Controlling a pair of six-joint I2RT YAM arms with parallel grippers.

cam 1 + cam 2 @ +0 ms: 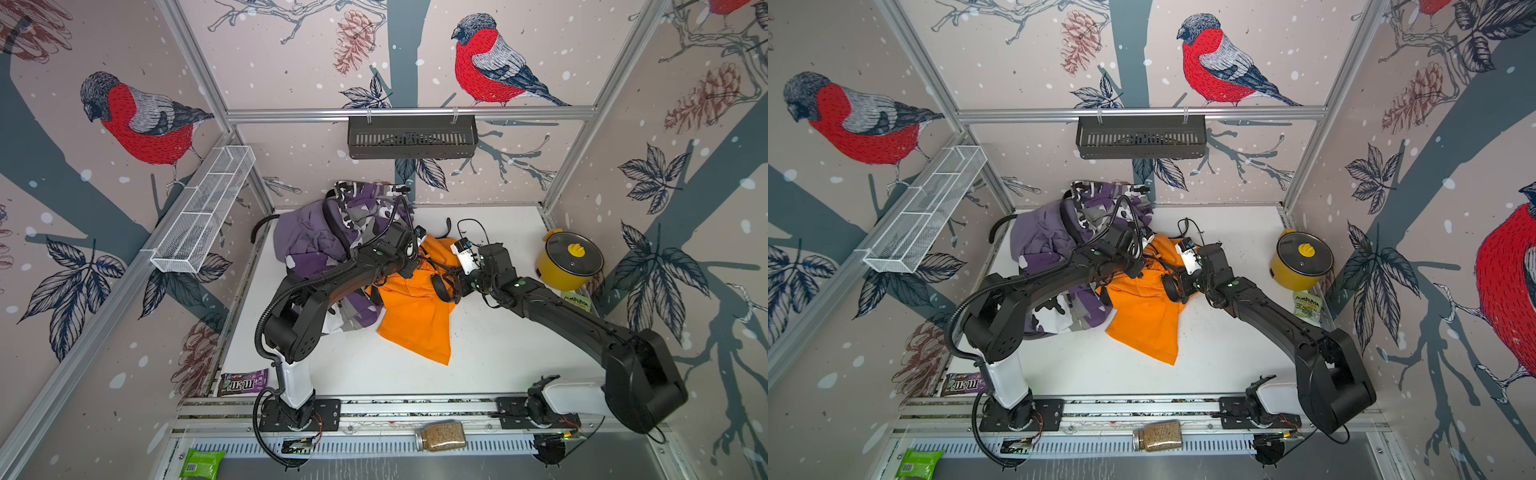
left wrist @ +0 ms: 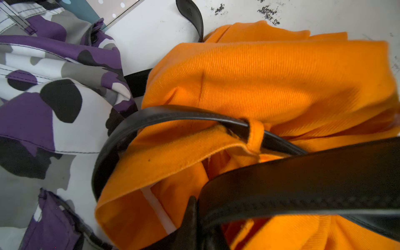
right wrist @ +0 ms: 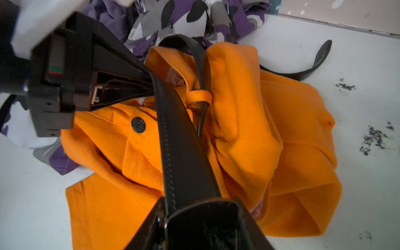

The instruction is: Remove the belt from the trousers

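Observation:
My left gripper has the belt by the waistband, far from the buckle in my right gripper, so next my left gripper takes hold again nearer the buckle (image 3: pixel 189 175).
The bright orange trousers (image 1: pixel 415 320) (image 3: pixel 292 129) lie crumpled mid-table. A black belt (image 3: pixel 184 140) (image 2: pixel 303 177) runs through their orange waist loops, and its tail (image 1: pixel 448 226) curls on the table behind them. My left gripper (image 2: pixel 199 207) (image 1: pixel 422 259) is shut on the belt beside the waistband. My right gripper (image 3: pixel 199 201) (image 1: pixel 446 282) grips the same strap a short way along, the strap filling the gap between its fingers. The camouflage trousers (image 1: pixel 365 208) and the lilac trousers (image 1: pixel 303 237) are heaped at the back left, a dark strap (image 1: pixel 332 220) across them.
A yellow pot (image 1: pixel 569 259) and a snack packet (image 1: pixel 575 301) stand at the right wall. A sweets bag (image 1: pixel 243 382) lies front left, a jar (image 1: pixel 440 436) and a green packet (image 1: pixel 201 463) on the front rail. A black basket (image 1: pixel 411 137) and a white wire basket (image 1: pixel 203 208) hang on the walls.

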